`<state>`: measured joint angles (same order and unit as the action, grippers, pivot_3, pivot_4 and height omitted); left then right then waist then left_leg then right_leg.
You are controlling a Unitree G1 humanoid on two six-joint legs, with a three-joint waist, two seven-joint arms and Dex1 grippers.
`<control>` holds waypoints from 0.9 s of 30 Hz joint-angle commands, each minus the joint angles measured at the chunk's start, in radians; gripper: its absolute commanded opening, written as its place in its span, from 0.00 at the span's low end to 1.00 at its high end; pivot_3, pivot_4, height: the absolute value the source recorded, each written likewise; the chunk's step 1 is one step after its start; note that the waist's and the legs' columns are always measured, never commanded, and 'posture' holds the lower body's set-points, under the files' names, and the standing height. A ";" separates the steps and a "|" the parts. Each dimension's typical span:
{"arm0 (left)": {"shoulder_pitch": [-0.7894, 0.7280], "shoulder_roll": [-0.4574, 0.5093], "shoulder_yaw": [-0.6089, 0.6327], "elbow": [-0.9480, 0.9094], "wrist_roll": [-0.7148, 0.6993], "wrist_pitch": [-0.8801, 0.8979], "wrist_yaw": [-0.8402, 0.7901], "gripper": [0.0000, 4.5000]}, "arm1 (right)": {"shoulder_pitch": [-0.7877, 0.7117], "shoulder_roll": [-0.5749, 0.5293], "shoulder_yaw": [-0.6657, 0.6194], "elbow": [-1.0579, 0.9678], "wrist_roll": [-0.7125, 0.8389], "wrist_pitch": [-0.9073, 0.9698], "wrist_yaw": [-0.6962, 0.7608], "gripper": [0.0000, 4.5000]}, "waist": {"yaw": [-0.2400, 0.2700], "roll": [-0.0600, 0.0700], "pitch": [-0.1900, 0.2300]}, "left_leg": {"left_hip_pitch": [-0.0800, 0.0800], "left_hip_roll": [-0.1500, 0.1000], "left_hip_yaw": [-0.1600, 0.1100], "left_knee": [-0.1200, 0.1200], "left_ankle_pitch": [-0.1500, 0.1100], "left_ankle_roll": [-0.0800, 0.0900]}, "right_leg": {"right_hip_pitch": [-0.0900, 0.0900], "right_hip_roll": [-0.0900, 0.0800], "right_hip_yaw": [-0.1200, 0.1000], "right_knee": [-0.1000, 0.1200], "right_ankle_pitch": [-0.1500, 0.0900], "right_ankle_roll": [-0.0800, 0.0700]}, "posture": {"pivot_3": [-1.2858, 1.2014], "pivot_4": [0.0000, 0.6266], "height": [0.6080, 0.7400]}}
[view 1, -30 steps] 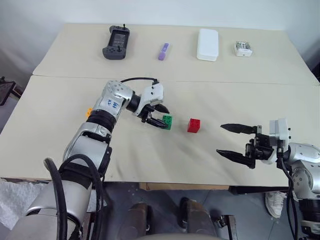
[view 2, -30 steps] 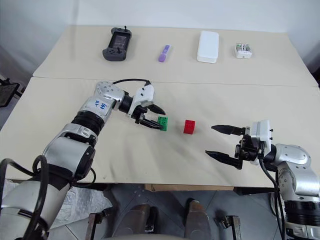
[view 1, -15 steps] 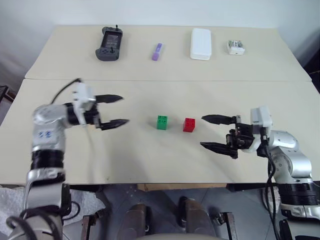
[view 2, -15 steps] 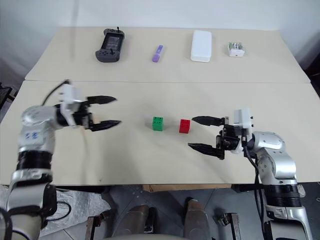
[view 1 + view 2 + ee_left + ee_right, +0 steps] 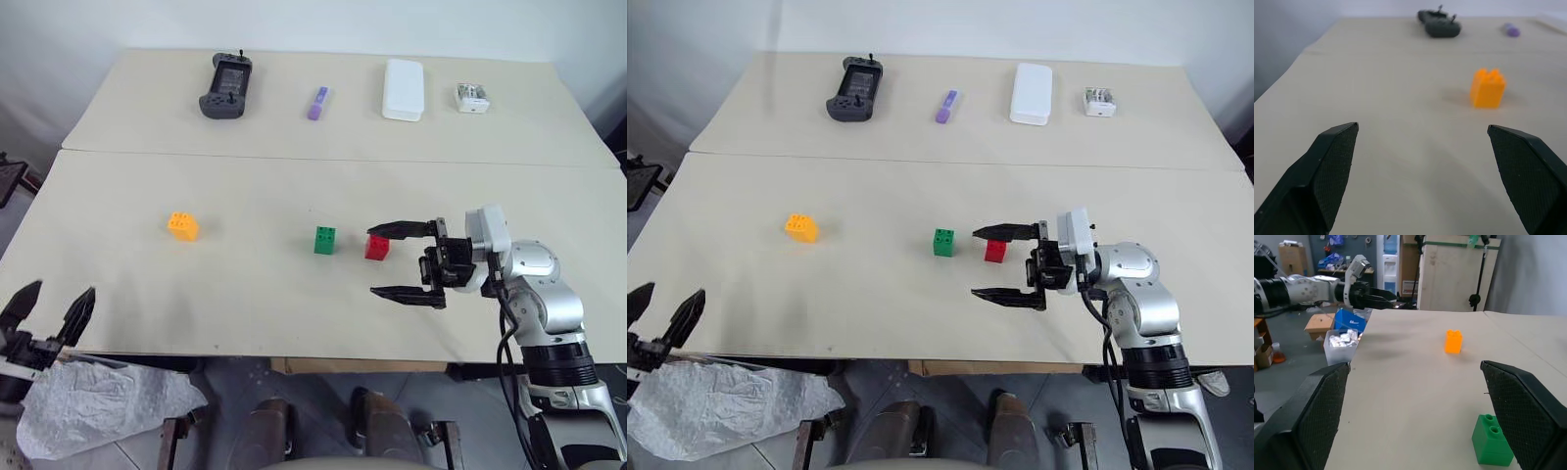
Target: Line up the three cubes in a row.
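Note:
The orange cube stands apart from the green cube. Next, my left gripper will go to it and close on the orange cube's sides (image 5: 183,230) (image 5: 1488,92).
Three cubes rest on the near table (image 5: 255,304): orange (image 5: 182,225) at the left, green (image 5: 324,240) near the middle, red (image 5: 377,247) close beside the green one. My right gripper (image 5: 373,261) is open and points left, level over the table. The tip of its far finger overlaps the red cube's top edge. The right wrist view shows the green cube (image 5: 1492,440) low beside one finger and the orange cube (image 5: 1453,341) farther off. My left gripper (image 5: 61,291) is open, off the table's front left corner. Its wrist view looks across the table at the orange cube (image 5: 1488,88).
On the far table lie a dark handheld controller (image 5: 227,83), a purple stick (image 5: 318,102), a white box (image 5: 404,88) and a small white device (image 5: 474,96). A seam (image 5: 294,157) divides the two tables. Crumpled plastic (image 5: 98,411) lies below the front left corner.
My left gripper has let go of the green cube and swung back to the left, off the table's front corner. The orange cube now shows. My right gripper has moved left to the red cube.

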<state>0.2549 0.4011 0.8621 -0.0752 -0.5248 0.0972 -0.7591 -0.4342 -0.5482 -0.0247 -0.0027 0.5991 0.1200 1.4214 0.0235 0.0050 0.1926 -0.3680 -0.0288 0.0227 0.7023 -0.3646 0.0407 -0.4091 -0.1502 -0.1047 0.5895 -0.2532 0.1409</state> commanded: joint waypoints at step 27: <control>-0.513 0.150 -0.518 0.091 0.162 0.377 0.372 0.87 | 0.099 -0.042 -0.048 -0.051 -0.011 -0.035 -0.045 1.00 | -0.023 -0.001 -0.001 | 0.000 0.000 0.002 -0.002 0.000 0.000 | -0.002 0.001 0.000 0.001 0.000 -0.001 | 0.52 0.24 1.00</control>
<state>-0.2505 0.5441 0.3413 0.0207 -0.3699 0.4784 -0.3936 -0.3379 -0.5813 -0.0495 -0.0138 0.5726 0.0889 1.3818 0.0008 0.0042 0.1920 -0.3680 -0.0289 0.0250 0.7005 -0.3646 0.0406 -0.4113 -0.1489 -0.1049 0.5904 -0.2529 0.1394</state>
